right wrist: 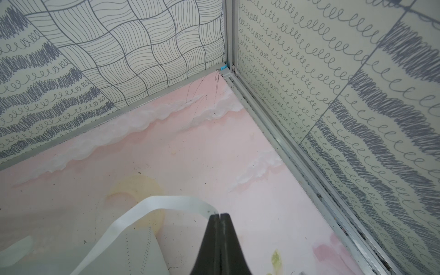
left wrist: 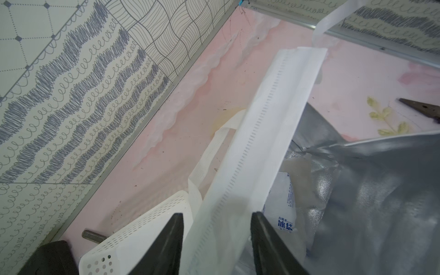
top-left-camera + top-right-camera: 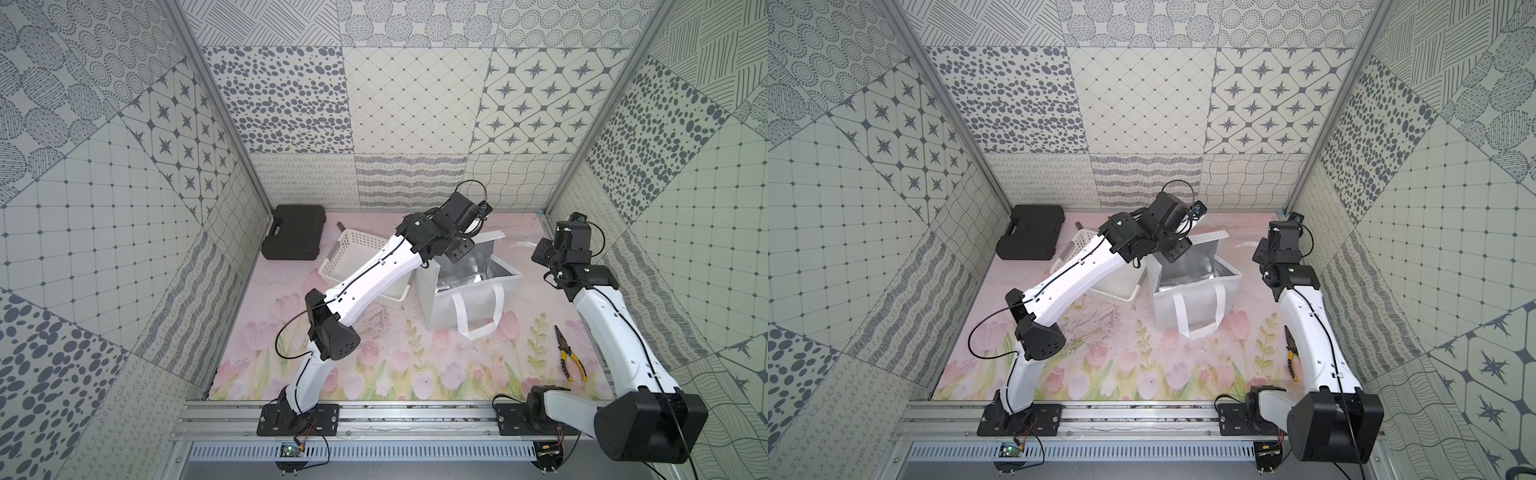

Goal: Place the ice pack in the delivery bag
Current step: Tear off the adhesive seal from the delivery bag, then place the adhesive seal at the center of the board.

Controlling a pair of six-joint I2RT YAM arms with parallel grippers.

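The robot's right gripper needs to release the white adhesive strip on the bare table (image 3: 549, 291) (image 1: 276, 191) just past the tips of the yellow-handled pliers.
The delivery bag (image 3: 469, 299) (image 3: 1196, 301) stands open in the middle of the table, its silver lining (image 2: 371, 190) showing. In the left wrist view the ice pack (image 2: 282, 204), a whitish pouch with blue print, lies inside the bag against the lining. My left gripper (image 2: 217, 214) (image 3: 459, 253) hangs open over the bag's far rim, its jaws on either side of the white flap (image 2: 262, 133) and holding nothing. My right gripper (image 1: 219, 215) (image 3: 535, 254) is shut on the bag's white adhesive strip (image 1: 166, 202), holding it out to the right.
A white perforated basket (image 3: 357, 257) (image 2: 142, 233) sits just left of the bag, under my left arm. A black case (image 3: 293, 237) lies at the back left. Yellow-handled pliers (image 3: 571, 359) lie at the right front. A bolt (image 2: 92, 235) lies behind the basket.
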